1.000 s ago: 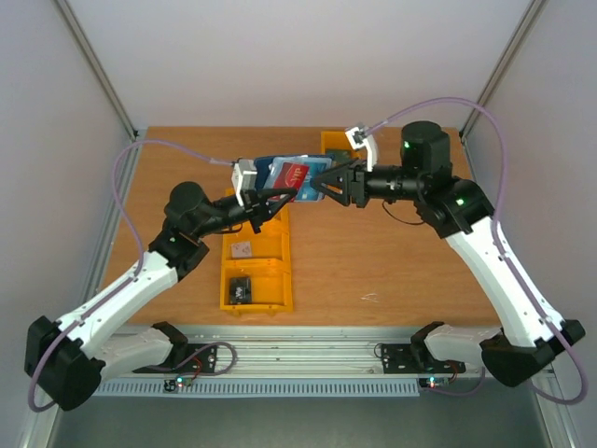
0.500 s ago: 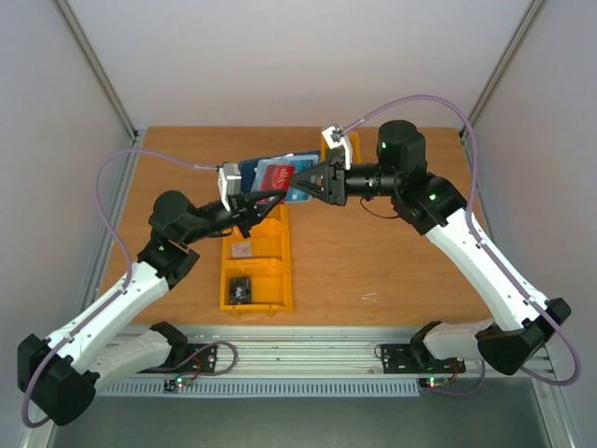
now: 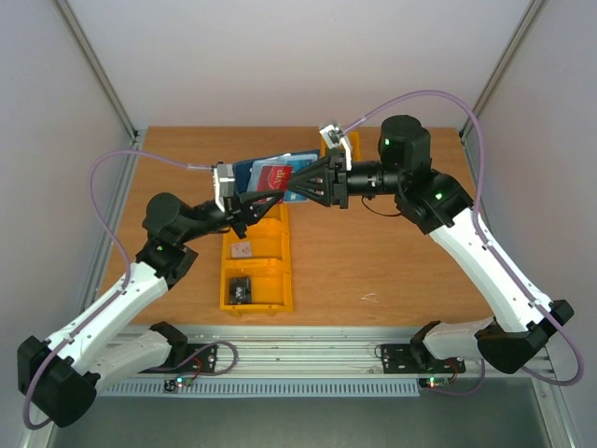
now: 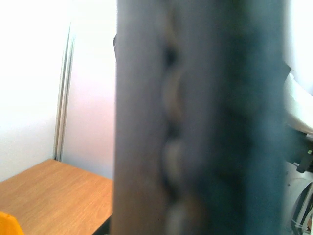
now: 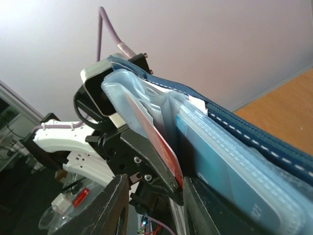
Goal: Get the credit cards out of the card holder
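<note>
Next, I back my right gripper off and pinch the card's free edge (image 3: 288, 176), because my left gripper's fingertip lies against the red card inside my right gripper's fingers.
The card holder (image 3: 254, 172) is open and held up in the air above the table. My left gripper (image 3: 264, 194) is shut on its lower edge. A red card (image 3: 273, 177) sits in one pale pocket. In the right wrist view the navy holder (image 5: 244, 131) and the red card (image 5: 155, 139) show edge-on, with a teal flat item (image 5: 230, 178) in the neighbouring pocket. My right gripper (image 5: 155, 208) is open, its jaws on either side of the red card's edge and the left finger. It shows from above (image 3: 293, 189) too. The left wrist view is filled by the blurred holder (image 4: 205, 122).
A yellow compartment tray (image 3: 277, 271) lies on the wooden table under the holder, with a small white item (image 3: 242, 249) and a black item (image 3: 240, 289) in it. A second yellow bin (image 3: 338, 142) stands at the back. Grey walls close both sides.
Both arms and the held card holder have shifted left. My right gripper has moved in against the holder's edge by the red card.
</note>
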You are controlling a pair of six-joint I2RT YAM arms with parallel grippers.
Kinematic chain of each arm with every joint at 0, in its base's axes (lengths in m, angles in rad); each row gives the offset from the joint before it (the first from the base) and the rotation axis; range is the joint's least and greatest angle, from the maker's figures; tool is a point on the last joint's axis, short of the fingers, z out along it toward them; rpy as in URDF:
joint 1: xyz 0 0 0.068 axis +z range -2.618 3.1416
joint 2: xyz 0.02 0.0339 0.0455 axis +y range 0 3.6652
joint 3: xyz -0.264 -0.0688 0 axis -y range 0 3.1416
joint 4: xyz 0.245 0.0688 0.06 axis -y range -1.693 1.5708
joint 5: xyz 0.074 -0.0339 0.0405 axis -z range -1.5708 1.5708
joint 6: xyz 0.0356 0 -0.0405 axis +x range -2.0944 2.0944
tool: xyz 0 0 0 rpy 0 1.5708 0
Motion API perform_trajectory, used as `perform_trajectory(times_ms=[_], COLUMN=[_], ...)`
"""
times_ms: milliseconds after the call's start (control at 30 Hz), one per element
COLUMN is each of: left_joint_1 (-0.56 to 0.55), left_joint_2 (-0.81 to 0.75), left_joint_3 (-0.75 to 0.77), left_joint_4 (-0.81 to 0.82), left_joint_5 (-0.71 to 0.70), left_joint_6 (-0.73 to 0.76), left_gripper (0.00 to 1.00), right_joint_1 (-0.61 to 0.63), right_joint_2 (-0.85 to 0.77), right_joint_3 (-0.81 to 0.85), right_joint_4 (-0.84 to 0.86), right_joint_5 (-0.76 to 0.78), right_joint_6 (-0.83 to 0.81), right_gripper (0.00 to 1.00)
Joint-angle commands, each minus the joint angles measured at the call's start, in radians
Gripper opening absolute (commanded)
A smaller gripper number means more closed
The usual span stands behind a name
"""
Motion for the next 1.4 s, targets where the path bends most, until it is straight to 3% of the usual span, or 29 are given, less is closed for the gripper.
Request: perform_trajectory(times_ms=[0, 233, 400, 733, 800, 900, 1067, 1100, 1167, 1200, 1367], left_joint_1=[-0.019, -0.019, -0.019, -0.016, -0.016, -0.016, -0.016, -0.016, -0.011, -0.007, 0.018], left_joint_2=[-0.006, -0.009, -0.014, -0.023, -0.020, -0.017, -0.019, -0.021, -0.028, -0.030, -0.047], left_joint_3=[0.032, 0.036, 0.039, 0.027, 0.027, 0.029, 0.032, 0.032, 0.029, 0.028, 0.015], left_joint_4=[0.139, 0.139, 0.129, 0.121, 0.123, 0.124, 0.113, 0.106, 0.096, 0.093, 0.064], left_joint_5=[0.151, 0.166, 0.130, 0.099, 0.099, 0.102, 0.092, 0.086, 0.081, 0.079, 0.068], left_joint_6=[-0.006, 0.001, -0.005, -0.016, -0.019, -0.018, -0.026, -0.029, -0.034, -0.036, -0.080], left_gripper=[0.00, 0.00, 0.00, 0.00, 0.00, 0.00, 0.00, 0.07, 0.30, 0.36, 0.38], right_joint_1=[0.003, 0.003, 0.012, 0.012, 0.012, 0.012, 0.012, 0.012, 0.009, 0.008, 0.007], right_joint_2=[0.016, 0.033, 0.077, 0.034, 0.039, 0.043, 0.041, 0.042, 0.050, 0.055, 0.103], right_joint_3=[0.066, 0.088, 0.135, 0.020, 0.019, 0.020, 0.042, 0.059, 0.106, 0.133, 0.268], right_joint_4=[-0.005, 0.034, -0.024, -0.012, -0.023, -0.013, -0.034, -0.073, -0.179, -0.236, -0.480], right_joint_5=[0.052, 0.045, -0.002, -0.119, -0.125, -0.125, -0.102, -0.085, -0.050, -0.034, -0.011], right_joint_6=[-0.097, -0.086, -0.079, -0.032, -0.026, -0.015, -0.046, -0.078, -0.153, -0.189, -0.321], right_gripper=[0.31, 0.40, 0.31, 0.28, 0.23, 0.03, 0.01, 0.01, 0.01, 0.01, 0.01])
